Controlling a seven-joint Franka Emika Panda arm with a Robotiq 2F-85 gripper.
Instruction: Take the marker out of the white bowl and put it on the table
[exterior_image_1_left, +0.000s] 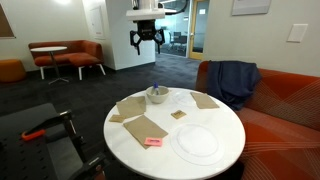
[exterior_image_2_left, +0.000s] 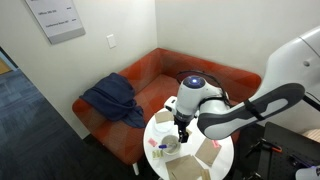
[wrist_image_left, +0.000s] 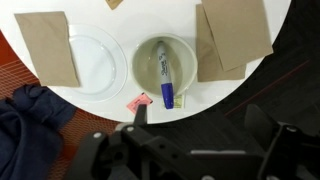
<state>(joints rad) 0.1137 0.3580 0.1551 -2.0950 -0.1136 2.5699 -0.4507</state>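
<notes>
Next, my gripper will go to the marker's blue end (exterior_image_1_left: 155, 88) (wrist_image_left: 168, 95), resting over the white bowl's rim, and close there.
The marker (wrist_image_left: 165, 76) lies in the small white bowl (wrist_image_left: 143, 66), with its blue end resting over the bowl's near rim. In both exterior views the bowl (exterior_image_1_left: 157, 95) (exterior_image_2_left: 170, 147) sits near one edge of the round white table (exterior_image_1_left: 215, 115) (exterior_image_2_left: 222, 158). The marker is plain to see in those views. My gripper (exterior_image_1_left: 146, 41) hangs open and empty high above the bowl. In the wrist view its two dark fingers (wrist_image_left: 200, 125) frame the bottom of the picture, well apart from the bowl. It also shows in an exterior view (exterior_image_2_left: 181, 126).
A large flat round plate (wrist_image_left: 95, 60) (exterior_image_1_left: 195, 142) lies beside the bowl. A small pink card (wrist_image_left: 138, 101) (exterior_image_1_left: 153, 142) lies close to the bowl. Brown paper napkins (wrist_image_left: 47, 45) (wrist_image_left: 235, 35) are spread over the table. A blue cloth (exterior_image_1_left: 235, 82) lies on the orange sofa.
</notes>
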